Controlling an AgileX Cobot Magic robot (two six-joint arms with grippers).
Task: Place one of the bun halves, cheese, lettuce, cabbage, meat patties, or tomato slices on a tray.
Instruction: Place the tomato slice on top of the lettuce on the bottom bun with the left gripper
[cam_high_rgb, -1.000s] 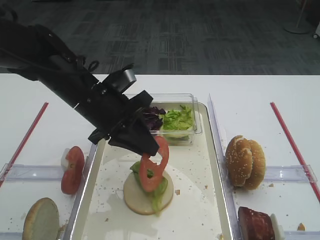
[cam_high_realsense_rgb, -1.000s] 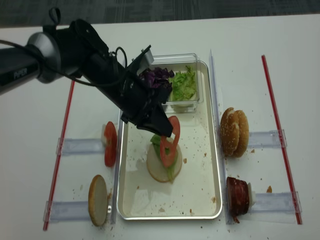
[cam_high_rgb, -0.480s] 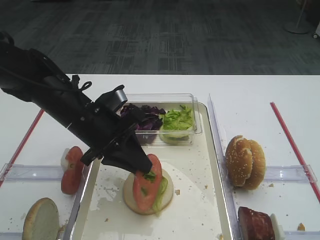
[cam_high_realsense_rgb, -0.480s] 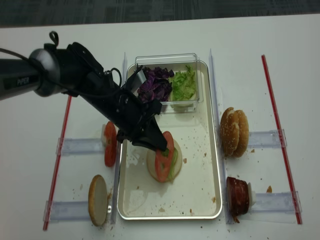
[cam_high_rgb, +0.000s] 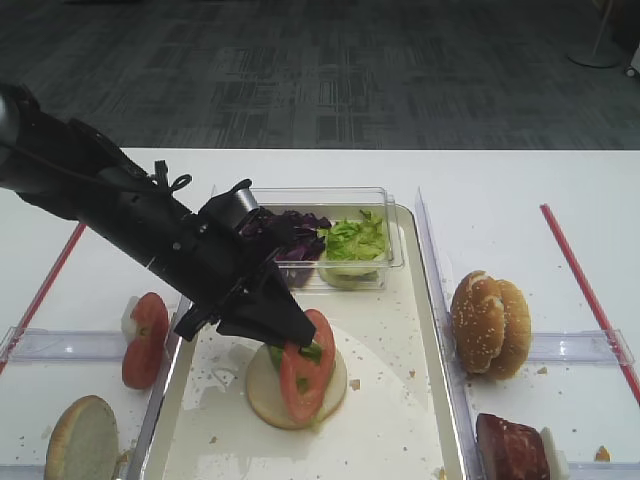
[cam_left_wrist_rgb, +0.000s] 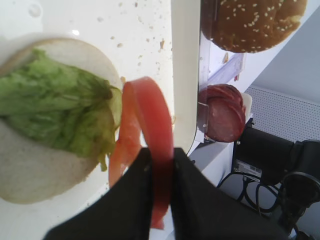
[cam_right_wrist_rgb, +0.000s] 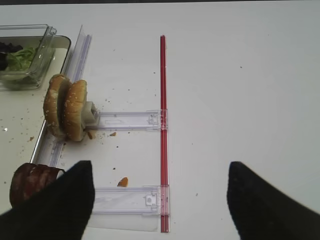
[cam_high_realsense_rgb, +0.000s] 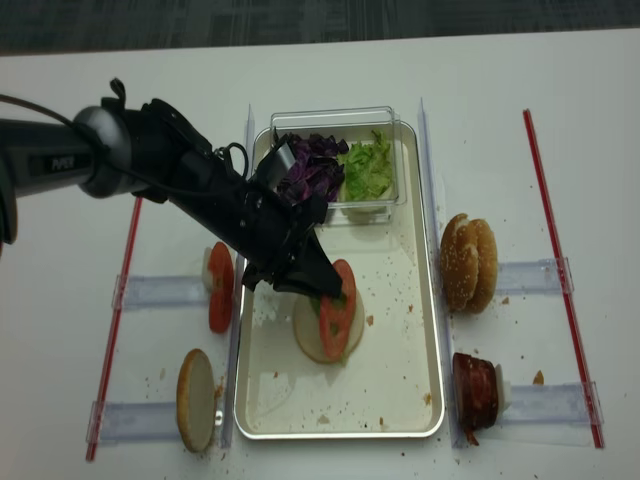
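My left gripper should drop the red tomato slice over the lettuce on the flat bun half (cam_high_realsense_rgb: 328, 321) (cam_left_wrist_rgb: 57, 117), in the middle of the tray.
My left gripper (cam_high_rgb: 300, 338) is shut on a red tomato slice (cam_high_rgb: 306, 366), pinching its upper edge (cam_left_wrist_rgb: 159, 165). The slice (cam_left_wrist_rgb: 150, 115) stands almost on edge, its lower part against the lettuce (cam_left_wrist_rgb: 55, 105) that lies on a flat bun half (cam_left_wrist_rgb: 30, 165). That bun half (cam_high_realsense_rgb: 312, 340) sits in the middle of the metal tray (cam_high_realsense_rgb: 390, 380). My right gripper (cam_right_wrist_rgb: 159, 167) hangs open over the bare table right of the tray, with nothing between its fingers.
A clear tub (cam_high_rgb: 345, 240) of purple cabbage (cam_high_rgb: 290, 235) and lettuce sits at the tray's far end. Right of the tray are sesame bun halves (cam_high_rgb: 490, 322) and meat patties (cam_high_rgb: 510, 445). To its left are tomato slices (cam_high_rgb: 145, 340) and a bun half (cam_high_rgb: 82, 440).
My left gripper has come down and a little left with the tomato slice, from hanging above the bun to resting on the lettuce. The slice is still held.
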